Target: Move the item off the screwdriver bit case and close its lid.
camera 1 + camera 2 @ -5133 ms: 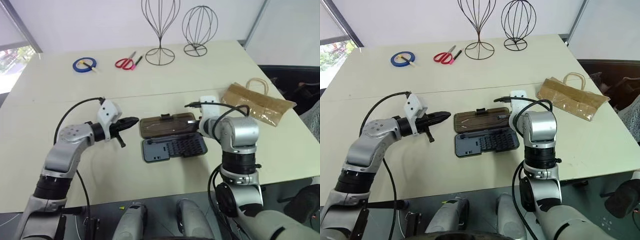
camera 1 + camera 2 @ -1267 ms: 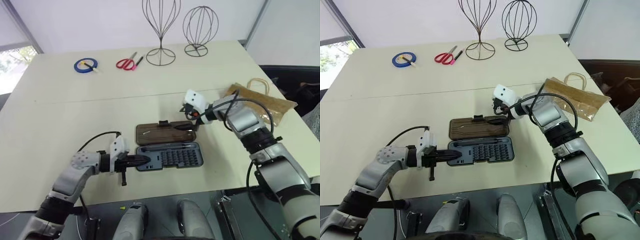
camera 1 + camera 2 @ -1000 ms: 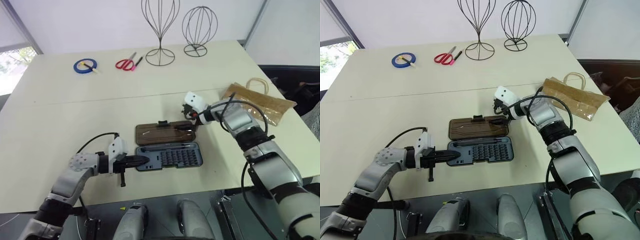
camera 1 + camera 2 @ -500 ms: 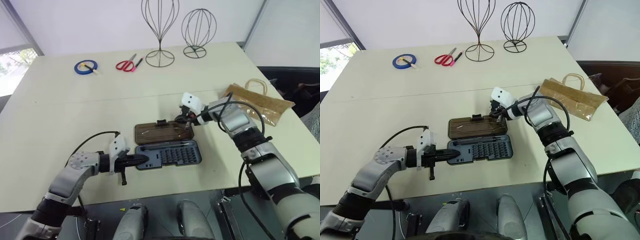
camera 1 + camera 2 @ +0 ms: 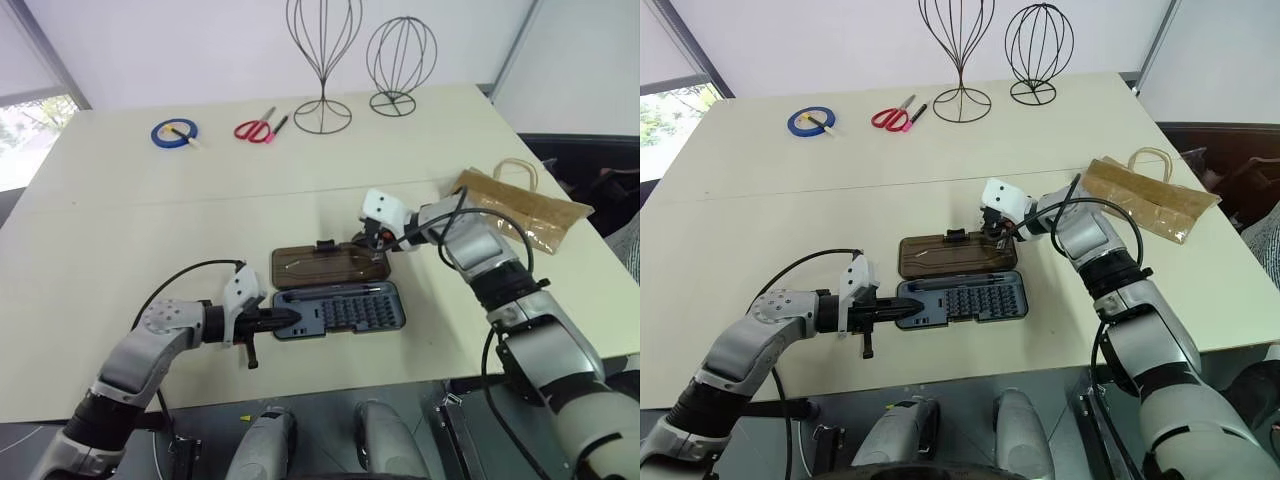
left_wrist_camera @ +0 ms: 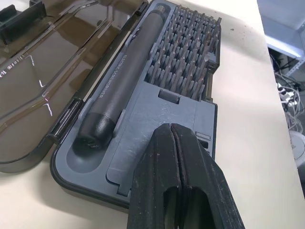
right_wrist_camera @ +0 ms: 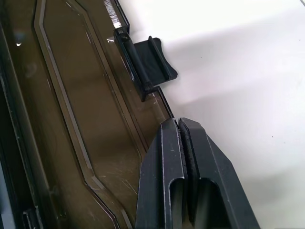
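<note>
The lid's rim meets my right gripper at a slant, so next I will keep the gripper closed on the edge (image 7: 163, 99) beside the latch tab and turn it in line.
The screwdriver bit case lies open at the table's middle, its dark grey tray (image 5: 345, 310) nearer me and the lid (image 5: 320, 266) flat behind it. Rows of bits (image 6: 183, 62) and a dark driver handle (image 6: 121, 81) fill the tray. My left gripper (image 5: 292, 318) is shut, its tips (image 6: 172, 131) resting on the tray's left end. At the lid's far right corner my right gripper (image 5: 377, 250) is shut, tips (image 7: 177, 125) on the lid's rim beside the black latch tab (image 7: 150, 59). The item, a brown paper bag (image 5: 520, 208), lies on the table to the right, apart from the case.
Red scissors (image 5: 258, 128) and a blue tape roll (image 5: 173, 132) lie at the back left. Two wire head stands (image 5: 322, 100) (image 5: 392, 100) rise at the back centre. The table's front edge (image 5: 330, 385) runs just below the case.
The right gripper's fingers have closed at the lid's right end. The left gripper has stayed at the tray's left end. The case and bag have not moved.
</note>
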Controlling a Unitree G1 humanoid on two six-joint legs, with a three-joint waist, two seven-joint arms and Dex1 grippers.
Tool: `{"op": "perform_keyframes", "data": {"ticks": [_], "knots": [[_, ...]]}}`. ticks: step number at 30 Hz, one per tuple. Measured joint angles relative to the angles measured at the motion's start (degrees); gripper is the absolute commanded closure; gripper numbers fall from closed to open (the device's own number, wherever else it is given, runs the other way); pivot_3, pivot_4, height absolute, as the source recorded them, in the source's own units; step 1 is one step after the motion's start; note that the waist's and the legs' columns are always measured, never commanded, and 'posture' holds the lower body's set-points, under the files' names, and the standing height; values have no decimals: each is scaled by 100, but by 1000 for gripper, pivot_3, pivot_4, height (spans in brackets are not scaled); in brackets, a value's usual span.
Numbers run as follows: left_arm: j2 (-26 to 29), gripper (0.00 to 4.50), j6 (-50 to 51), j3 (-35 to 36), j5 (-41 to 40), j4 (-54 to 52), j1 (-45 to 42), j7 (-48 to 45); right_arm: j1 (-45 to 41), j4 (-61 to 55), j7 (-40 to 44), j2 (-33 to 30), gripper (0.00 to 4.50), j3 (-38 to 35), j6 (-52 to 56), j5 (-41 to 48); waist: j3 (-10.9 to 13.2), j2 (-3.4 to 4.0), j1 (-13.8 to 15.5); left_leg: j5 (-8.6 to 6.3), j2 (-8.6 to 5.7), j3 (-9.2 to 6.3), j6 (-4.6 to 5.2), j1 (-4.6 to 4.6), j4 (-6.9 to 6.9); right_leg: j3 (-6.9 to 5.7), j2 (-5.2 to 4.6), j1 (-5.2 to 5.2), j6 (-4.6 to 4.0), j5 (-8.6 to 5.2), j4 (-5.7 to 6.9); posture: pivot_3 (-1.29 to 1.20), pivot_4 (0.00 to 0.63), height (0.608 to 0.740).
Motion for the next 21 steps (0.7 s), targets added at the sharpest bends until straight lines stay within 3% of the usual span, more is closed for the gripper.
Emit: {"op": "perform_keyframes", "data": {"ticks": [4, 12, 16, 18, 21], "knots": [[-4, 4500, -53, 1, 1, 49, -3, -48, -185, 513, 25, 66, 2135, 82, -246, -179, 0, 0, -3, 0, 0, 1, 0, 1, -1, 0, -1, 1, 0, 0, -1, 0, 150, 740], [-101, 4500, -294, -4, 19, 191, 22, -69, -1164, 2241, 334, 481, 2135, 273, -1043, -612, 0, 0, -19, 0, 0, 1, 0, 5, -3, 0, 2, 1, -1, 0, 0, 0, 150, 740], [-171, 4500, -437, -11, 124, 254, 40, -41, -1573, 3117, 531, 714, 3412, 315, -1357, -768, 0, 0, -21, 0, 0, 0, -1, 38, -7, 0, 2, 32, -2, 0, -2, 0, 150, 740], [-217, 4500, -491, -8, 163, 273, 59, 29, -1646, 3364, 646, 794, 4475, 324, -1502, -790, 0, 0, -27, -1, 1, -1, -1, 59, -7, 0, 2, 55, -4, -2, -4, 0, 150, 740], [-231, 4500, -527, 12, 225, 274, 94, 120, -1784, 3596, 719, 830, 4475, 367, -1654, -983, -1, -1, -33, 0, 3, -4, -1, 68, -3, -1, 11, 64, -13, -8, -2, 0, 150, 740]]}}
